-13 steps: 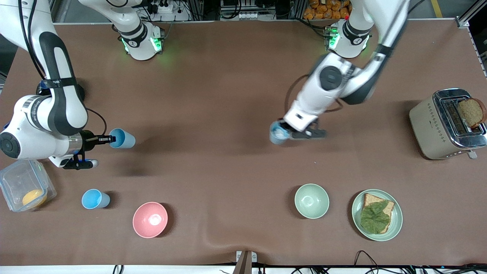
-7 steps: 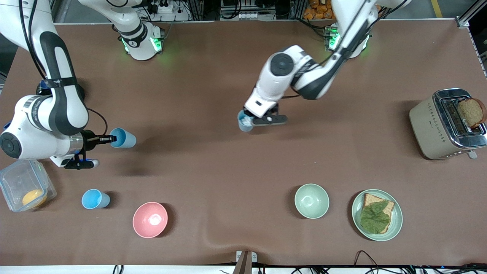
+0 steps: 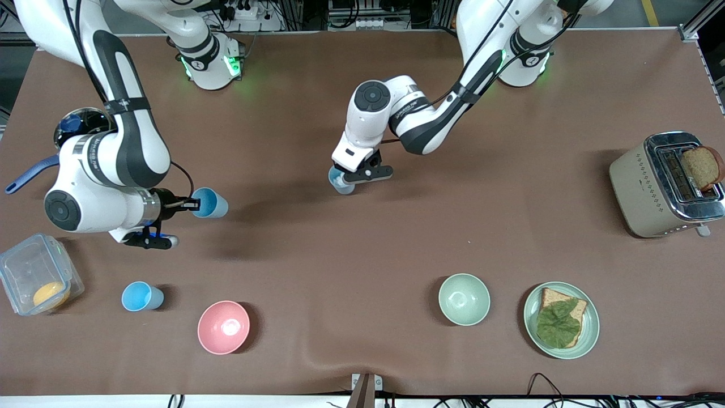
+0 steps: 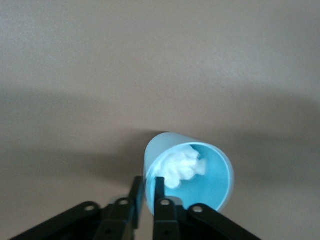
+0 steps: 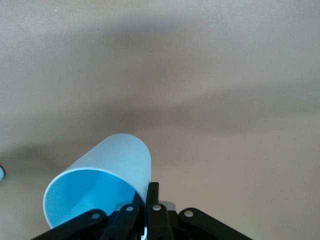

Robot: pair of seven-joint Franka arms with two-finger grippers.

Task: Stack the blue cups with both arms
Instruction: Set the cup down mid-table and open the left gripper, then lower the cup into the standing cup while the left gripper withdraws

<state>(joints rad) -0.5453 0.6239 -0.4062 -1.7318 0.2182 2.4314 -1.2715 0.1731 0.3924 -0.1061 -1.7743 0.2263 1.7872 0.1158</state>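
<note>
The empty blue cup in my right gripper will be released inside the blue cup at my left gripper [image 3: 344, 174].
My left gripper [image 3: 340, 178] is shut on the rim of a blue cup [image 3: 342, 184] with something white and crumpled inside, held over the middle of the table. In the left wrist view its fingers [image 4: 160, 187] pinch the cup's wall [image 4: 189, 172], one inside and one outside. My right gripper [image 3: 193, 205] is shut on the rim of a second blue cup [image 3: 210, 204], held tilted on its side over the table; the right wrist view shows that cup [image 5: 97, 182] empty. A third blue cup [image 3: 141, 296] stands on the table near the front camera.
A pink bowl [image 3: 223, 327] sits beside the third cup. A pale green bowl [image 3: 464, 298] and a plate [image 3: 533, 326] with bread and a leaf lie near the front. A toaster [image 3: 662, 184] stands at the left arm's end, a clear box [image 3: 34, 280] at the right arm's end.
My left arm has carried its cup toward the right arm's end of the table. My right arm has shifted its cup a little toward the left arm.
</note>
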